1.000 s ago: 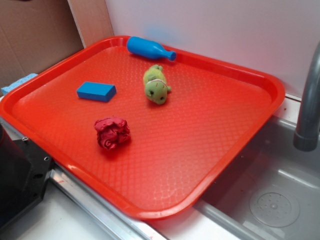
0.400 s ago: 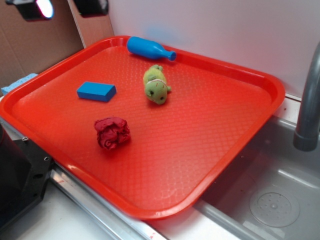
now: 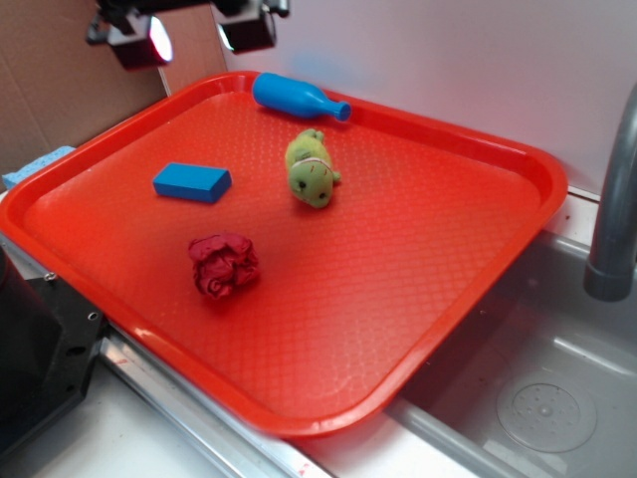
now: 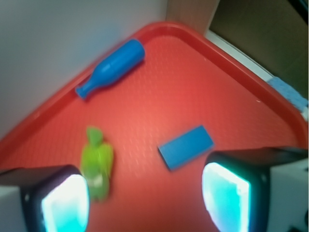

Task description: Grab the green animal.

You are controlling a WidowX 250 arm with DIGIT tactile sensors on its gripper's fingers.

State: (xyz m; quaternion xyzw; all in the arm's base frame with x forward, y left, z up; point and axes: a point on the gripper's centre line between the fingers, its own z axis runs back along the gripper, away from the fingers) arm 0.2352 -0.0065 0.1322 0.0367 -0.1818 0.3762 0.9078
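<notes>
The robot's gripper needs to close on the middle of the green animal's body (image 3: 307,155) (image 4: 97,160), behind its head, with one finger on either side.
The green animal (image 3: 311,168) is a small yellow-green plush lying on the red tray (image 3: 418,229), near its far middle. In the wrist view it (image 4: 98,162) lies just right of my left finger. My gripper (image 3: 194,35) hangs high above the tray's far left corner, open and empty, well apart from the animal. In the wrist view the gripper (image 4: 145,200) shows two wide-spread fingers with glowing pads (image 4: 227,195) and bare tray between them.
A blue bottle-shaped pin (image 3: 297,98) lies at the tray's far rim. A blue block (image 3: 192,182) lies at left, a red crumpled cloth ball (image 3: 224,264) in front. A grey sink (image 3: 542,398) and faucet (image 3: 612,199) stand at right. Cardboard (image 3: 70,70) stands behind left.
My gripper has come into the exterior view at the top left and moved down and to the right. The things on the tray have not moved.
</notes>
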